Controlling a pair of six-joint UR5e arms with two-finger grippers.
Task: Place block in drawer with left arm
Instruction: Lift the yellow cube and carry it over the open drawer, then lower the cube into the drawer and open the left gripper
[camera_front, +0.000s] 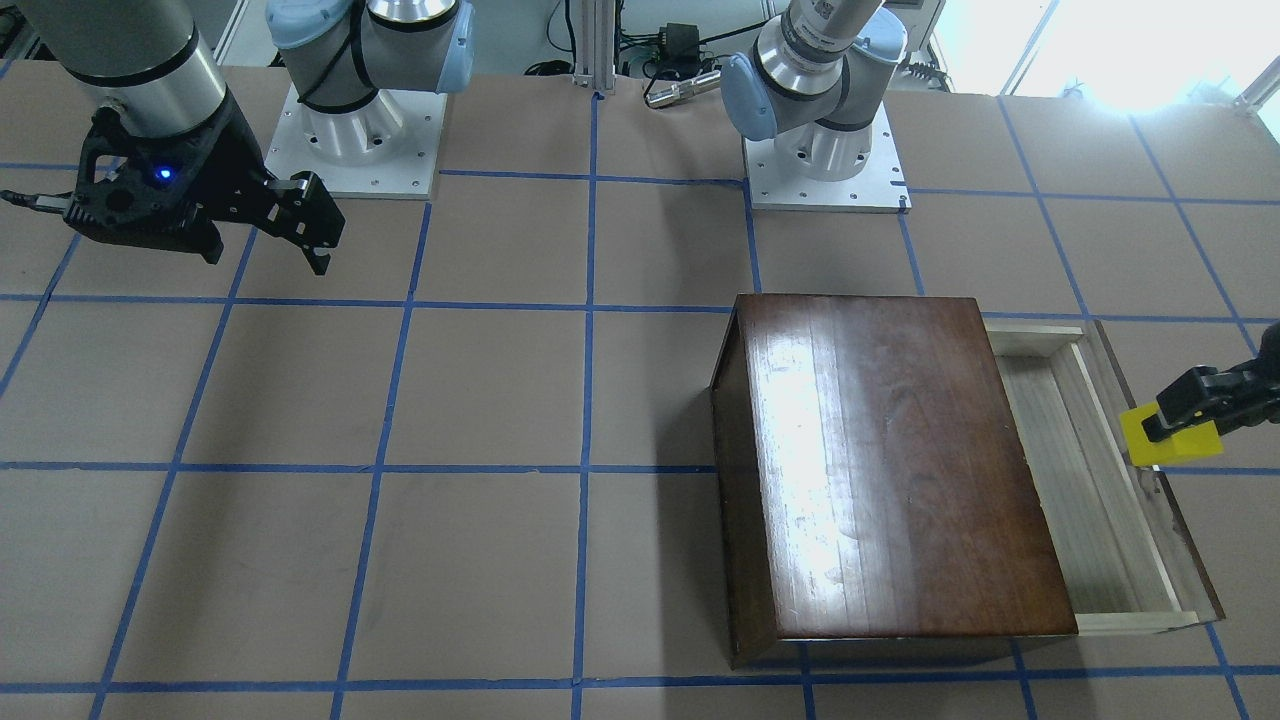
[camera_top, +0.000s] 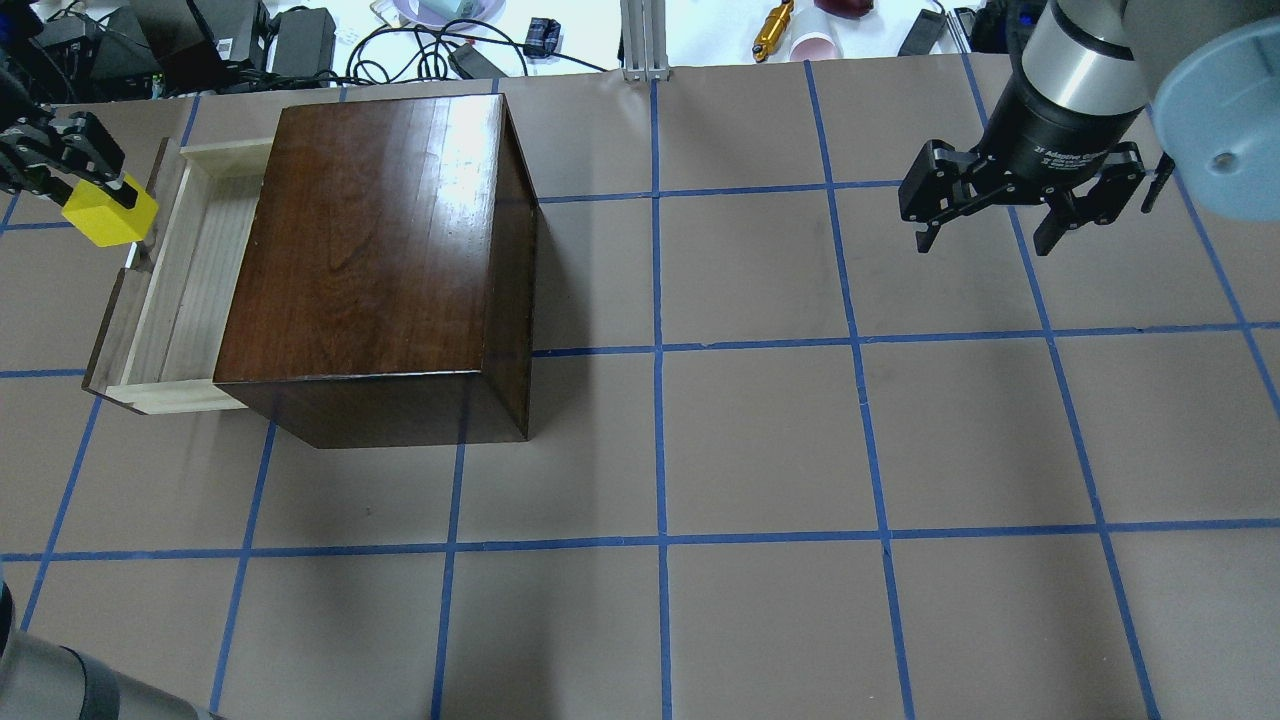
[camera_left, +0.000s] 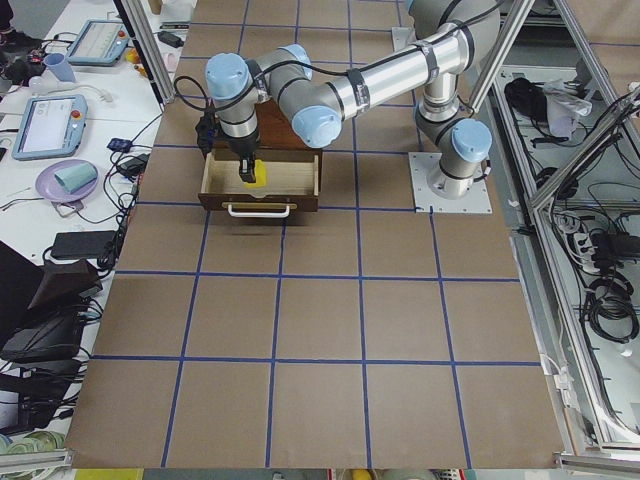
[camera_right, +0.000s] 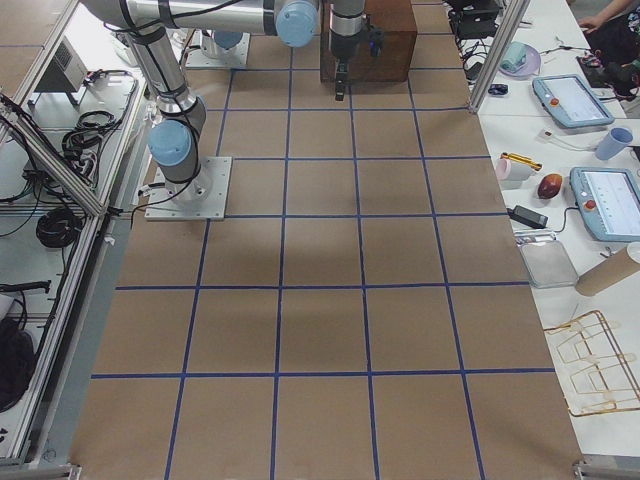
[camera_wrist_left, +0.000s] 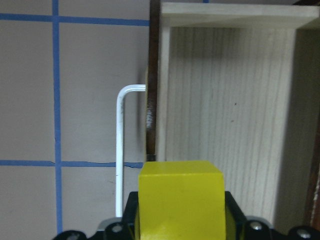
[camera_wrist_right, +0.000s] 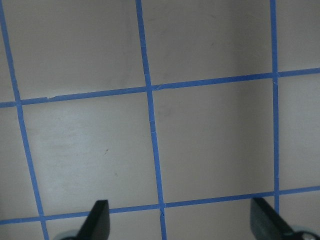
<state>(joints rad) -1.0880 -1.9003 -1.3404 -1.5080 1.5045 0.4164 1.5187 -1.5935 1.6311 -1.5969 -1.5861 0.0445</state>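
Note:
Next, my left gripper lets go of the yellow block on the drawer's pale wood bottom (camera_front: 1066, 479) (camera_wrist_left: 216, 158), roughly halfway along the length of the drawer.
The yellow block (camera_top: 103, 212) hangs in my left gripper (camera_top: 112, 192), which is shut on it at the table's far left. In the left wrist view the block (camera_wrist_left: 181, 200) hovers over the drawer's dark front panel and the near strip of the pale wood floor. The drawer (camera_top: 188, 268) is pulled out of the dark-brown box (camera_top: 372, 250) and holds nothing. From the front camera the block (camera_front: 1172, 440) sits just above the drawer (camera_front: 1080, 480) front edge. My right gripper (camera_top: 990, 238) hangs open over bare table, its fingertips (camera_wrist_right: 98, 220) wide apart.
A white wire handle (camera_wrist_left: 120, 150) sticks out from the drawer front. Both arm bases (camera_front: 822, 170) stand on the robot's side of the table. Cables and small items (camera_top: 430, 40) lie beyond the far edge. Blue tape lines grid the brown table (camera_top: 760, 440).

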